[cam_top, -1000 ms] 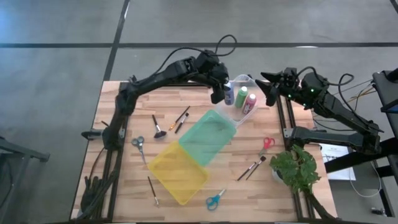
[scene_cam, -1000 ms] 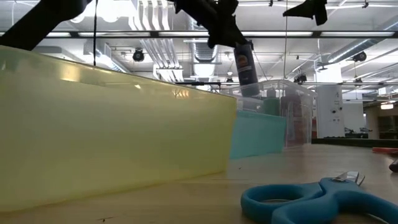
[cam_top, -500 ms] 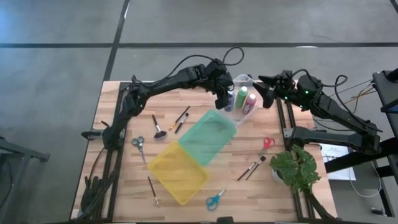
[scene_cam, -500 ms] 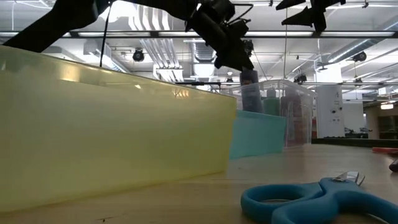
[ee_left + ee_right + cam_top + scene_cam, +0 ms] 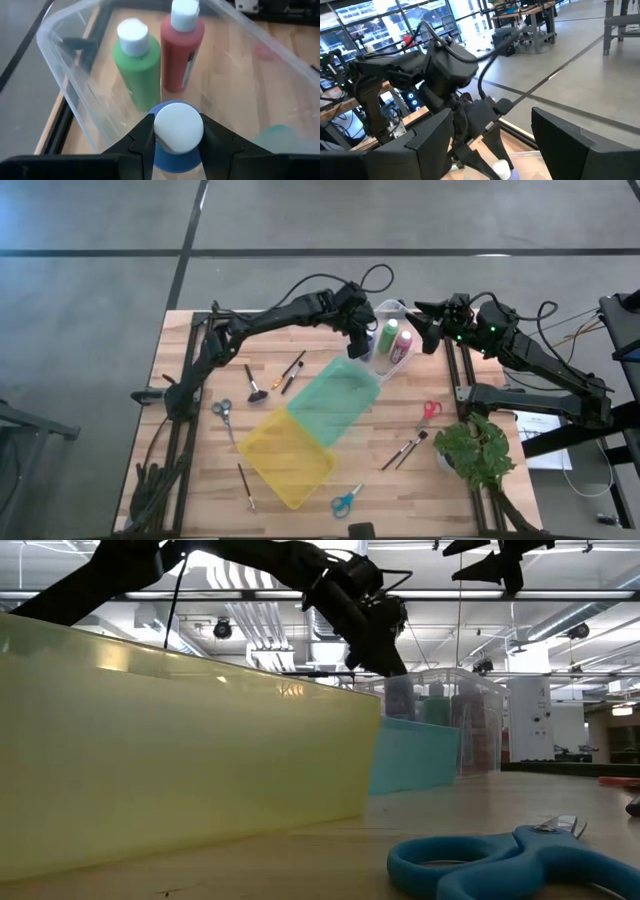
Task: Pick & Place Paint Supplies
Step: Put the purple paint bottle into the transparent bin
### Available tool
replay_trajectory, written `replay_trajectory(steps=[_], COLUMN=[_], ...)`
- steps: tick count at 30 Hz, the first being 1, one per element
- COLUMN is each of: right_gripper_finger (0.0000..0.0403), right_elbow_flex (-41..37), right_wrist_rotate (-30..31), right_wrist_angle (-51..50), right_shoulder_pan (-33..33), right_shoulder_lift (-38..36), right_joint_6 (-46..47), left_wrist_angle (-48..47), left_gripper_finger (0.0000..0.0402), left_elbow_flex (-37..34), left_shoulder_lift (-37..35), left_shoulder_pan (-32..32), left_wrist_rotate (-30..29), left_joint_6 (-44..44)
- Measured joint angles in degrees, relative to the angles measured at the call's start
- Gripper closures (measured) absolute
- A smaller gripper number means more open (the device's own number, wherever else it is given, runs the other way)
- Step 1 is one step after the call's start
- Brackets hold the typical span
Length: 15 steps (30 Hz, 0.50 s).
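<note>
The blue-purple paint bottle will go down on the clear bin's bottom beside the green bottle (image 5: 368, 361) (image 5: 176, 166) from my left gripper.
My left gripper (image 5: 363, 338) (image 5: 178, 132) reaches over the clear bin (image 5: 383, 370) (image 5: 75, 95), shut on the blue-purple paint bottle (image 5: 175, 159) (image 5: 400, 697). Beside that bottle, the green bottle (image 5: 140, 70) (image 5: 390, 335) and the pink-red bottle (image 5: 182, 50) (image 5: 403, 345) stand upright on the bin's floor. My right gripper (image 5: 428, 332) (image 5: 490, 145) hovers open just off the bin's right side, above the table's far right corner. Brushes and scissors lie flat on the wood. My left gripper pinches the blue-purple bottle's white cap (image 5: 178, 122) between its two fingers (image 5: 145, 135), coming from above and pointing down. The bottle hangs upright below the fingers, inside the clear bin. Whether its base rests on the bin's floor I cannot tell.
A green bin (image 5: 335, 400) and a yellow bin (image 5: 285, 455) sit mid-table. Brushes (image 5: 290, 370) (image 5: 255, 385) (image 5: 405, 450) (image 5: 245, 485) and grey (image 5: 222, 410), red (image 5: 430, 410) and blue scissors (image 5: 347, 500) (image 5: 510, 860) lie around them. A leafy plant (image 5: 480, 450) stands at the right edge.
My left gripper has carried the blue-purple bottle down and toward the table's right, from above the clear bin's rim into the bin beside the green bottle. It has stayed shut on the cap throughout.
</note>
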Motion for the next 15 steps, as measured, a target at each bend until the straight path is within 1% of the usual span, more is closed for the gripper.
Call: replay_trajectory(steps=[3,8,15], right_gripper_finger=[0.0139,0.0139,0.0139], right_elbow_flex=[0.02,0.04,0.11], right_wrist_rotate=[-0.01,-0.01,-0.01], right_wrist_angle=[0.00,0.00,0.00], right_shoulder_pan=[0.00,0.00,0.00], right_shoulder_lift=[0.00,-0.13,-0.37], right_joint_6=[0.00,0.07,0.02], left_wrist_angle=[1.92,2.44,3.89], left_gripper_finger=[0.0284,0.0284,0.0284], left_elbow_flex=[-1.52,-2.86,-2.90], left_shoulder_lift=[0.00,0.00,0.00], left_shoulder_pan=[0.00,0.00,0.00], left_wrist_rotate=[-0.02,-0.02,-0.02], left_joint_6=[-0.13,-0.37,-0.33])
